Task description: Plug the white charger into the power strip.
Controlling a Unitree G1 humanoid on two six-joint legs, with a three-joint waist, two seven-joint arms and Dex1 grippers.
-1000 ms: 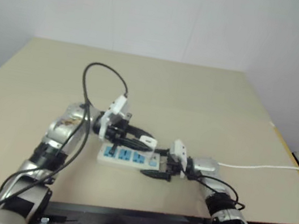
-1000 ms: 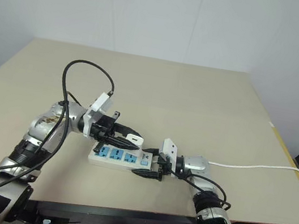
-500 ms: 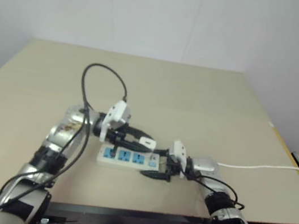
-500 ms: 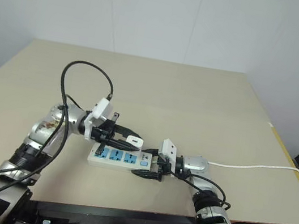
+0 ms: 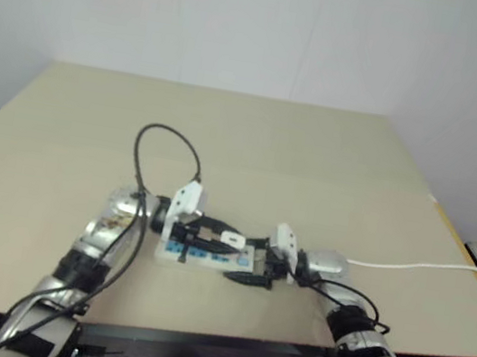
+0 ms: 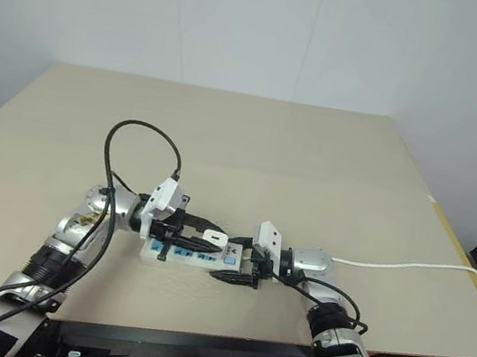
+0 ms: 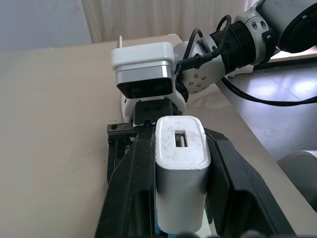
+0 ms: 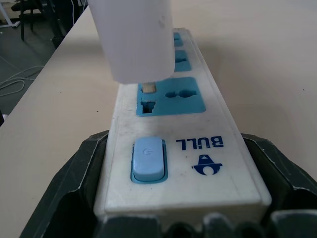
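I need to release the white charger from my left gripper in the blue socket (image 5: 222,252) nearest the power strip's switch.
The power strip (image 8: 173,126) lies on the tan table, a white bar with blue sockets and a blue switch (image 8: 147,158). My right gripper (image 5: 248,261) is shut on its switch end, one black finger on each long side. The white charger (image 7: 179,158) is a rounded block pinched between the fingers (image 7: 130,188) of my left gripper (image 5: 232,243). It hangs just over the socket nearest the switch, and a metal prong (image 8: 147,88) under the white charger (image 8: 133,39) sits right at that socket's slot. Whether the prong is inside the slot I cannot tell.
A thin white cord (image 5: 407,265) runs from the strip's end to the table's right edge. A black cable (image 5: 166,144) loops above my left forearm. The table's front edge lies close below the strip, and an orange floor shows at the right.
My left gripper has come down with the charger, from above the strip to just over its socket. The right gripper and the strip have stayed put.
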